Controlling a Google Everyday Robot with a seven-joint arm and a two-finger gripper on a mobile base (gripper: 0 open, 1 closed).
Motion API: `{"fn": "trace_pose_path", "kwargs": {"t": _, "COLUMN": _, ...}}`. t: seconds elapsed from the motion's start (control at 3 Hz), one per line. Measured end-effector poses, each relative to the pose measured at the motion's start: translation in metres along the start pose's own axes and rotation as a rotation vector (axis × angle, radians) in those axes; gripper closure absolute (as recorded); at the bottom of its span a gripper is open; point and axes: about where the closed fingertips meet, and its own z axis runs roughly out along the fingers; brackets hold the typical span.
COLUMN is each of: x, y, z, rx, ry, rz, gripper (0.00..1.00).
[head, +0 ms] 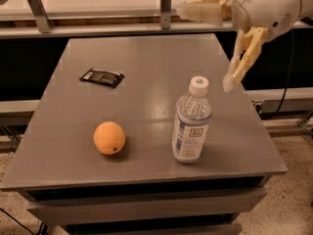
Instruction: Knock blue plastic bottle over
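Note:
Next, my gripper grips the plastic bottle on the upper part point(194, 108), between the bottle's white cap and its pale label.
The plastic bottle point(192, 121) stands upright on the grey table point(146, 67), front right of centre. It is clear, with a white cap bearing a green mark and a pale label with a dark square logo. My gripper point(204, 47) is at the upper right, above and behind the bottle. It is open wide and empty. One cream finger point(243, 58) points down, its tip just right of the bottle cap and apart from it. The other finger point(203, 10) reaches left near the table's far edge.
An orange point(109, 137) sits on the table to the left of the bottle. A dark snack packet point(101, 77) lies flat at the back left. A metal rail point(98, 29) runs behind the table. The table's front edge is close to the bottle.

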Motion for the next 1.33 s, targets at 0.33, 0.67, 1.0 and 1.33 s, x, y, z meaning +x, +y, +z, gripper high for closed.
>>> {"fn": "trace_pose_path", "kwargs": {"t": 0.33, "x": 0.012, "y": 0.024, "z": 0.01, "rx": -0.057, "ry": 0.01, "rz": 0.04, "gripper": 0.0}}
{"fn": "trace_pose_path", "kwargs": {"t": 0.67, "x": 0.026, "y": 0.043, "z": 0.017, "rx": -0.096, "ry": 0.06, "rz": 0.045, "gripper": 0.0}}
{"fn": "trace_pose_path", "kwargs": {"t": 1.0, "x": 0.036, "y": 0.054, "z": 0.025, "rx": -0.108, "ry": 0.084, "rz": 0.004, "gripper": 0.0}}
{"fn": "trace_pose_path", "kwargs": {"t": 1.33, "x": 0.045, "y": 0.057, "z": 0.04, "rx": -0.132, "ry": 0.084, "rz": -0.055, "gripper": 0.0}}
